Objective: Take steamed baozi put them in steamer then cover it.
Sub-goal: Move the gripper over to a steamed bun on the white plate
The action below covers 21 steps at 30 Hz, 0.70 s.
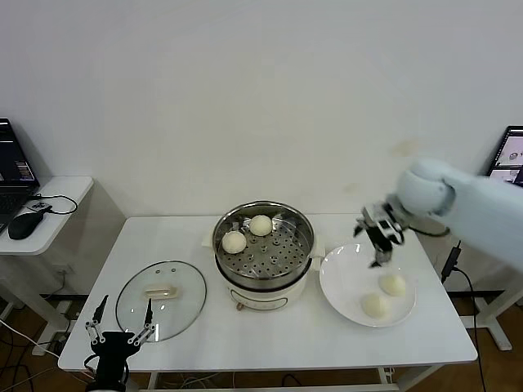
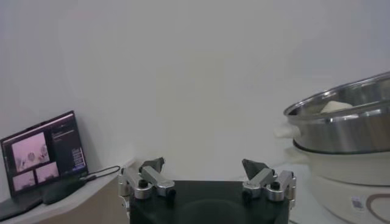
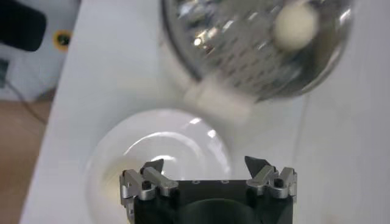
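My right gripper closes next around the sides of the baozi (image 1: 376, 306) (image 3: 117, 176) on the white plate that lies nearer the table's front edge.
The steel steamer (image 1: 263, 260) stands mid-table with two baozi on its perforated tray, one at the back (image 1: 261, 225) and one to its left (image 1: 234, 242). Two more baozi (image 1: 393, 284) (image 1: 375, 305) lie on the white plate (image 1: 343, 278) to the right. My right gripper (image 1: 374, 245) hovers open and empty over the plate's far edge; its wrist view shows the gripper (image 3: 205, 163) above the plate (image 3: 122, 152), with the steamer (image 3: 244, 55) beyond. The glass cover (image 1: 161, 300) lies flat on the left. My left gripper (image 1: 122, 327) (image 2: 203, 164) waits open at the front-left edge, beside the cover.
A side desk (image 1: 57, 196) with a laptop (image 1: 12, 175) and mouse (image 1: 24, 224) stands at the far left. A laptop (image 1: 511, 155) and a cable (image 1: 458, 269) are at the far right. The white table (image 1: 270, 339) has bare room along its front.
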Tool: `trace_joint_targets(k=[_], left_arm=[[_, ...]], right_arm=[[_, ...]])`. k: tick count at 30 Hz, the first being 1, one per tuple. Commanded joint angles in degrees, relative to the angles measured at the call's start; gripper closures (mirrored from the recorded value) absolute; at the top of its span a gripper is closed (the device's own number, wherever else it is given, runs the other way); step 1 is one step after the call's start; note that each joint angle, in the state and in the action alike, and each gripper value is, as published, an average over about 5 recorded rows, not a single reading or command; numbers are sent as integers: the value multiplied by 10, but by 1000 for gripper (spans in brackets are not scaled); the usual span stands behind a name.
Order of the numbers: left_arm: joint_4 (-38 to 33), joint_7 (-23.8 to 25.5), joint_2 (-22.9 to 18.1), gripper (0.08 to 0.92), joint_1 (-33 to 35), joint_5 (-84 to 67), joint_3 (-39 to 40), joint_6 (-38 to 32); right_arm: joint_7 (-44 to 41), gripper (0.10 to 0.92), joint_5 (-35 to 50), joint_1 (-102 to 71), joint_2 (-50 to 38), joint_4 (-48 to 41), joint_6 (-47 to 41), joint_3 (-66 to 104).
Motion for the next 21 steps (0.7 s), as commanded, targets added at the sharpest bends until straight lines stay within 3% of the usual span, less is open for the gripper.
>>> trace_joint_targets(k=[1,21], left_arm=[[1,0,-1,177,1,1,1,1],[9,0,-2,177,0,2,-3,2]], right_arm=[[1,203,-66,-138,-79,24,27,67],[46,202,-116,-295,-9,-72,27,161]])
